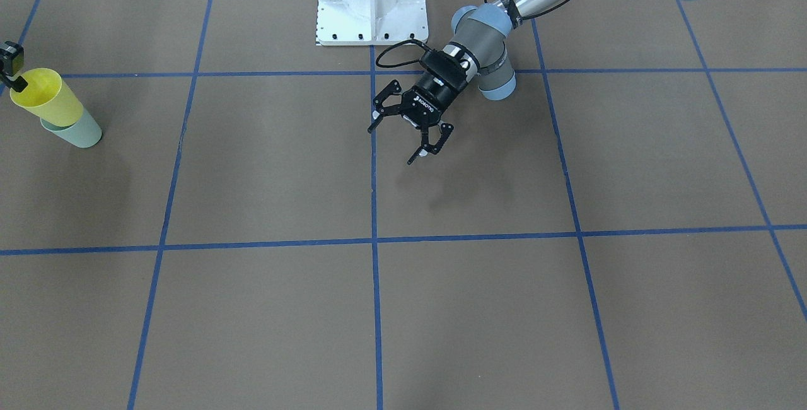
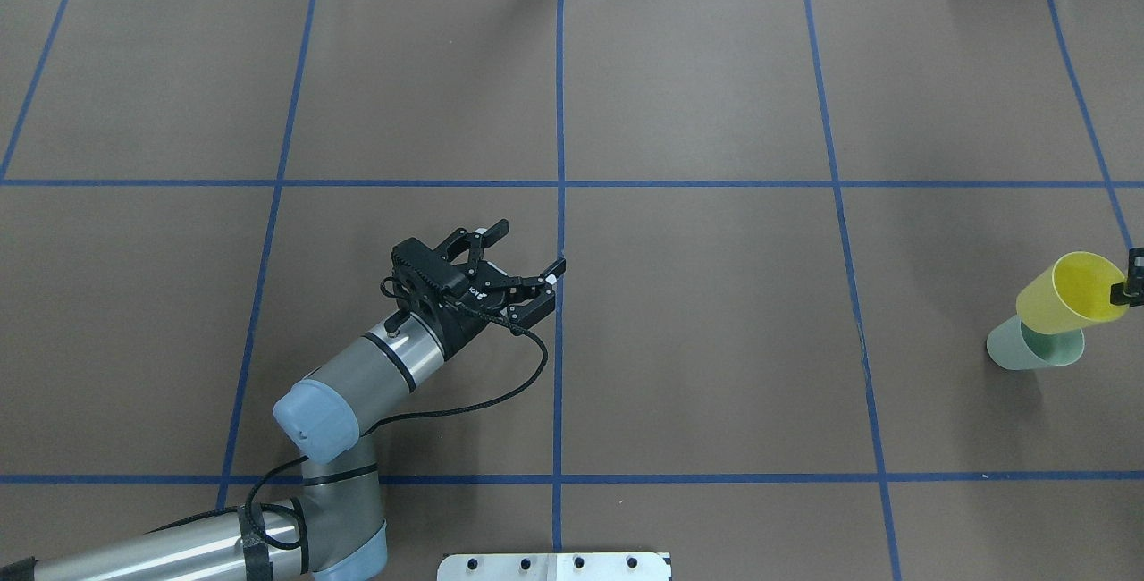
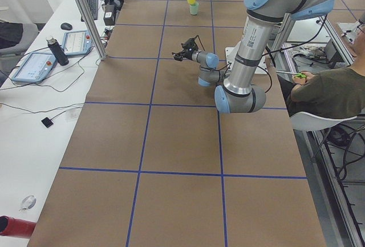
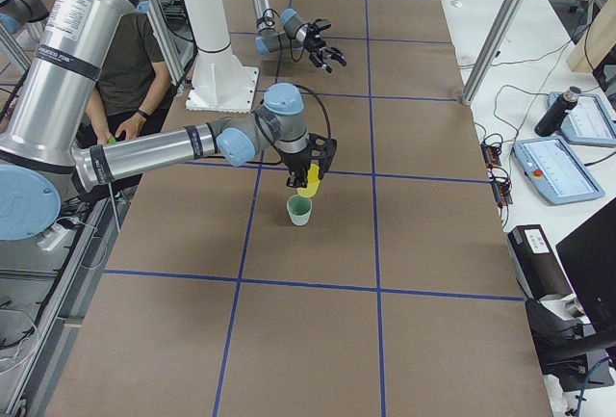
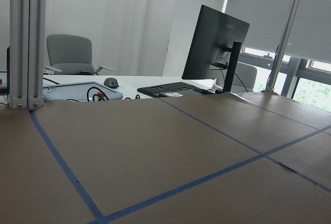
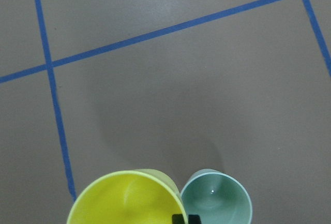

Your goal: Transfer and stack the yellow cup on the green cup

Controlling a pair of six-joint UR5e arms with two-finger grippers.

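Note:
The yellow cup will have its base only at the top opening of the upright green cup [image 1: 69, 121] [image 6: 216, 200], not yet deep inside, when my right gripper lets go of it.
The yellow cup [image 2: 1068, 293] hangs tilted at the table's far right, its base just over the rim of the green cup [image 2: 1032, 347], which stands upright on the brown table. I cannot tell whether they touch. My right gripper [image 2: 1131, 284] is shut on the yellow cup's rim, one finger inside it. Both cups show in the front view, yellow [image 1: 47, 98] over green [image 1: 79, 131], and in the right wrist view, yellow [image 6: 124, 200] beside green [image 6: 217, 203]. My left gripper [image 2: 530, 246] is open and empty, low over the table's middle.
The white robot base plate [image 1: 372, 0] sits at the table's near edge. Blue tape lines [image 2: 560, 206] grid the table. An aluminium post [image 4: 500, 41] and desks with a monitor [image 5: 217, 43] stand beyond the far edge. A seated person [image 3: 325, 87] is beside the robot.

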